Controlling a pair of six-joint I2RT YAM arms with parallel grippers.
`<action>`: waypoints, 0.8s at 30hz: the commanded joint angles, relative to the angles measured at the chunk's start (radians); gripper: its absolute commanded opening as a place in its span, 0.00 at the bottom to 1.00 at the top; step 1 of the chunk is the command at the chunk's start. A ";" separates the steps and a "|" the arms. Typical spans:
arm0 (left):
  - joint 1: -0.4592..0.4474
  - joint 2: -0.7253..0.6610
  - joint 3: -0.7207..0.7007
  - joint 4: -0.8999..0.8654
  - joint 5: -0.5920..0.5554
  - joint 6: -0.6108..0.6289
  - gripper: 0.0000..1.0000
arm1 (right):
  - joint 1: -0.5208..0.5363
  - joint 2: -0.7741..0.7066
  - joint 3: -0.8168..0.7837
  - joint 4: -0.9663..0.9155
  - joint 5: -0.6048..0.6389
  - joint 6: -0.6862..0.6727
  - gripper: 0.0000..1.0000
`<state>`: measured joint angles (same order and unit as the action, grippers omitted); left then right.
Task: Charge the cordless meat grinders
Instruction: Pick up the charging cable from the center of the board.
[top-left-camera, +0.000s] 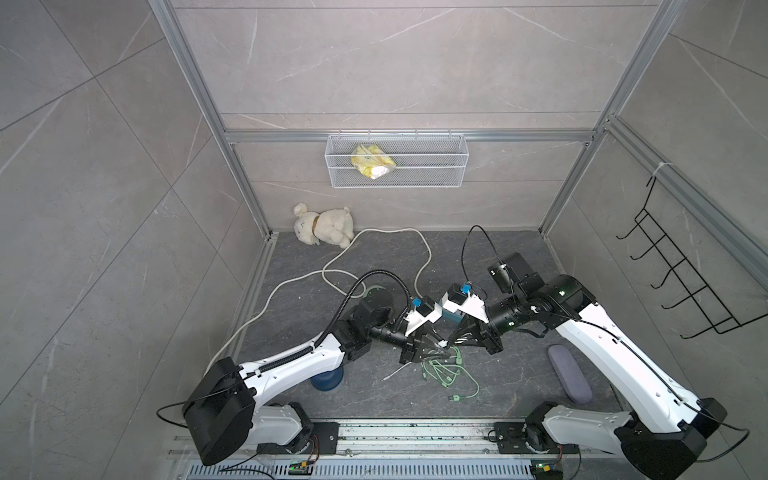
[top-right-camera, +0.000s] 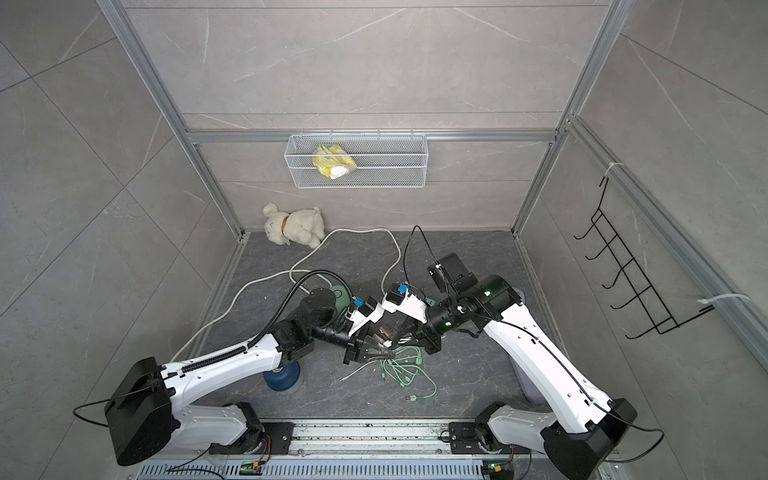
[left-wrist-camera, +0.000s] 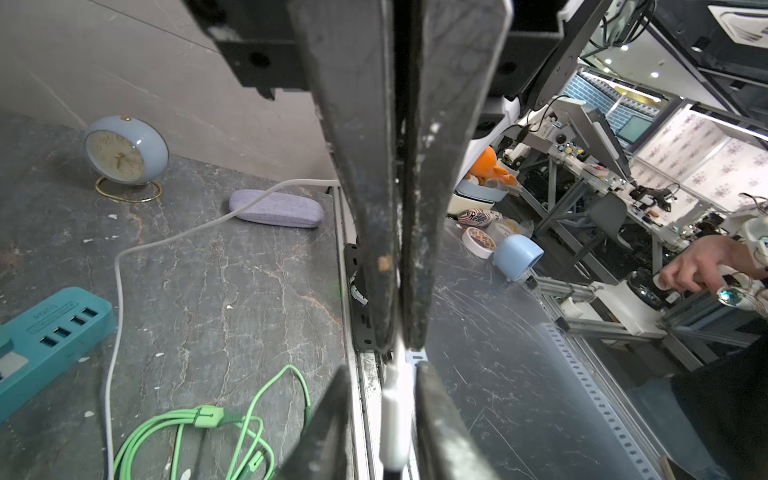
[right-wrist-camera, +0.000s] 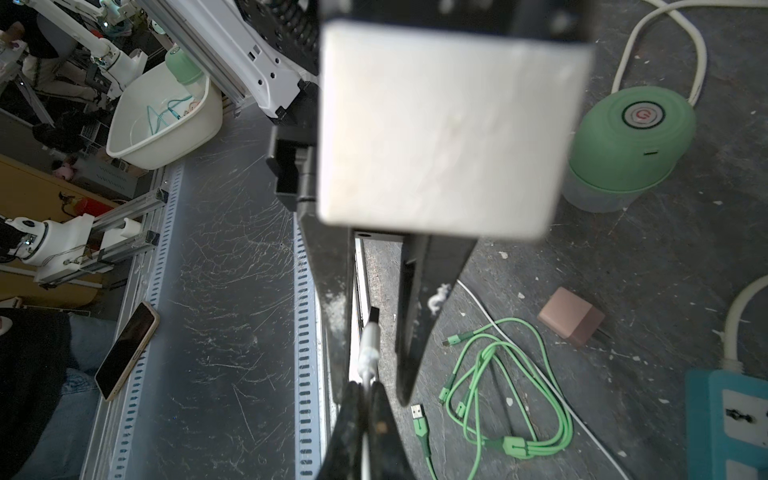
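The thin white cable is pinched behind its plug by my right gripper, so next my left gripper closes on the plug's black tip (right-wrist-camera: 373, 315) before my right gripper opens.
The pale mint green cordless meat grinder (right-wrist-camera: 631, 137) stands upright on the dark floor, partly behind my left arm in both top views (top-left-camera: 376, 291) (top-right-camera: 338, 297). The navy blue one (top-left-camera: 328, 380) (top-right-camera: 282, 380) sits half hidden under my left forearm. Both grippers meet tip to tip mid-floor above the cables. My right gripper (right-wrist-camera: 365, 384) (top-left-camera: 448, 343) is shut on a thin white cable (top-left-camera: 392, 374) just behind its plug (left-wrist-camera: 392, 415). My left gripper (left-wrist-camera: 384, 370) (top-left-camera: 441, 346) stands open around that plug, with a gap on one side.
A green multi-head cable (top-left-camera: 446, 372) (right-wrist-camera: 498, 399) lies coiled under the grippers. A teal power strip (left-wrist-camera: 45, 336) and a pink cube charger (right-wrist-camera: 571, 316) are close by. Purple case (top-left-camera: 569, 374), clock (left-wrist-camera: 124, 151), plush dog (top-left-camera: 324, 226), thick white cord (top-left-camera: 374, 232) and wall basket (top-left-camera: 436, 166) surround them.
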<state>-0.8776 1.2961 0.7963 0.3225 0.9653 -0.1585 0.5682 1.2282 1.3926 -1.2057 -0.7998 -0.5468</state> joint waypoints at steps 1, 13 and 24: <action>-0.002 -0.053 -0.012 0.054 -0.022 -0.036 0.36 | 0.004 -0.024 -0.012 -0.031 0.006 -0.027 0.00; -0.002 -0.083 -0.028 0.023 -0.029 -0.024 0.14 | 0.004 -0.025 -0.017 -0.052 0.036 -0.040 0.00; -0.002 -0.079 -0.033 0.066 -0.017 -0.026 0.00 | 0.004 -0.018 -0.035 0.001 0.000 0.031 0.36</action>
<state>-0.8776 1.2327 0.7639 0.3294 0.9257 -0.1825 0.5686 1.2190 1.3785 -1.2190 -0.7742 -0.5461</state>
